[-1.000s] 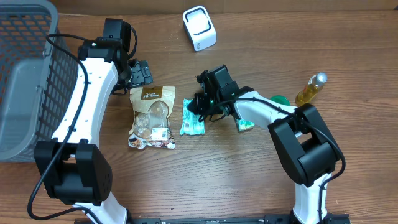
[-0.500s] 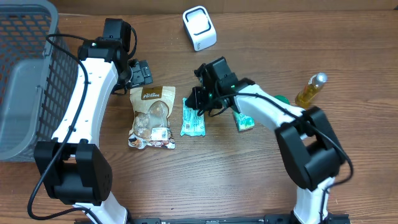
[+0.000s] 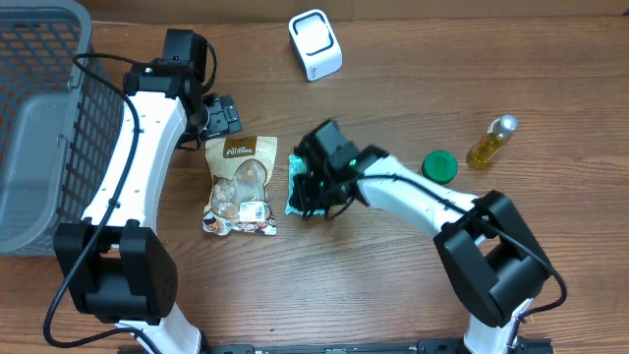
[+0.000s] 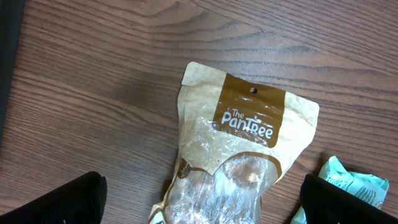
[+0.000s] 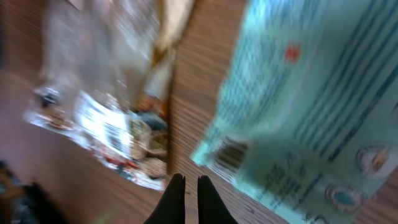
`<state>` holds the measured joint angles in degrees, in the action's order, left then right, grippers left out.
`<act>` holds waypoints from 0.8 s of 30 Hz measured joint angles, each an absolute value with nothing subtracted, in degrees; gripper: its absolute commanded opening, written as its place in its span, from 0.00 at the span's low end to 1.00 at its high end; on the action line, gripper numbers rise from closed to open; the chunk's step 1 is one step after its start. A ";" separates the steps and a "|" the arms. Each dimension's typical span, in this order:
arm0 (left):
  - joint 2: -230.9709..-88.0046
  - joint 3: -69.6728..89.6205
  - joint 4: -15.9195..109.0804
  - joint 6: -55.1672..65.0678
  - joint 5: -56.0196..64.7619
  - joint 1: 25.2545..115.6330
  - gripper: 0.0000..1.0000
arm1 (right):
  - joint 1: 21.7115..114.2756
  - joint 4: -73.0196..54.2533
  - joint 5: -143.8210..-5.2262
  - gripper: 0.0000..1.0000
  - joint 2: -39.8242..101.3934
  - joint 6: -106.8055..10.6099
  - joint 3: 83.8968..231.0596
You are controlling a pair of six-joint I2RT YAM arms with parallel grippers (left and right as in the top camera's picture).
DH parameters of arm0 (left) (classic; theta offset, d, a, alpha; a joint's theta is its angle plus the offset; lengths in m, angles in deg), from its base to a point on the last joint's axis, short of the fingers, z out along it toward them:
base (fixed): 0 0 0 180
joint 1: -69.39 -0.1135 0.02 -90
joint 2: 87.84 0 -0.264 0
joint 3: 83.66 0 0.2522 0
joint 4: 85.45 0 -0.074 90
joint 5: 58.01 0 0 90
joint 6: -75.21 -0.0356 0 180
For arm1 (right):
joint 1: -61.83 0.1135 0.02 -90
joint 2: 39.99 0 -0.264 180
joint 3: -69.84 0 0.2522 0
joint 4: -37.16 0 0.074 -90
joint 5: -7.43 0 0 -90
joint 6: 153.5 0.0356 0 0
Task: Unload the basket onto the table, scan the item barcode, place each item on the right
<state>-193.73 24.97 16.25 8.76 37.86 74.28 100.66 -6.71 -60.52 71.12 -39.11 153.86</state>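
Observation:
My right gripper is shut by the teal packet's barcode corner; I should open it and grip the packet's opposite end (image 3: 296, 164), keeping the barcode clear.
Two items lie side by side on the table: a brown Pantree pouch (image 3: 241, 182) (image 4: 249, 134) and a teal packet (image 3: 298, 192) (image 5: 311, 99). A blurred barcode (image 5: 230, 153) shows near the teal packet's lower corner in the right wrist view. My right gripper (image 3: 314, 195) (image 5: 186, 186) hangs over the teal packet's left edge, shut, with nothing between its fingers. My left gripper (image 3: 222, 116) (image 4: 202, 205) stands open above the pouch's top, its fingers (image 4: 59, 202) wide on either side of it. A white scanner (image 3: 314, 44) sits at the back.
A grey wire basket (image 3: 39, 128) fills the left side. A green lid (image 3: 439, 165) and a yellow bottle (image 3: 491, 143) stand at the right. My right arm (image 3: 413, 197) stretches across the middle of the wooden table (image 3: 344, 285).
My right gripper has swung left and toward the front, now over the teal packet, uncovering the green lid. The left arm has not moved.

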 measured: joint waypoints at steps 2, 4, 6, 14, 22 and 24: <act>-193.73 24.97 16.25 8.76 37.86 74.28 0.99 | 101.21 -5.50 -63.02 0.05 71.19 -38.42 152.31; -193.73 24.97 16.25 8.76 37.86 74.28 1.00 | 101.21 -4.45 -64.48 0.04 71.19 -37.69 151.33; -193.73 24.97 16.25 8.76 37.86 74.28 0.99 | 101.21 -3.80 -65.33 0.04 71.19 -37.04 151.02; -193.73 24.97 16.23 8.76 37.86 74.28 0.99 | 100.77 -3.45 -64.00 0.22 71.19 -35.57 152.29; -193.73 24.97 16.23 8.76 37.86 74.28 1.00 | 95.92 2.67 -64.39 0.46 70.03 -35.31 158.69; -193.73 24.97 16.25 8.76 37.86 74.28 1.00 | 95.02 4.44 -65.94 0.46 69.88 -35.22 158.73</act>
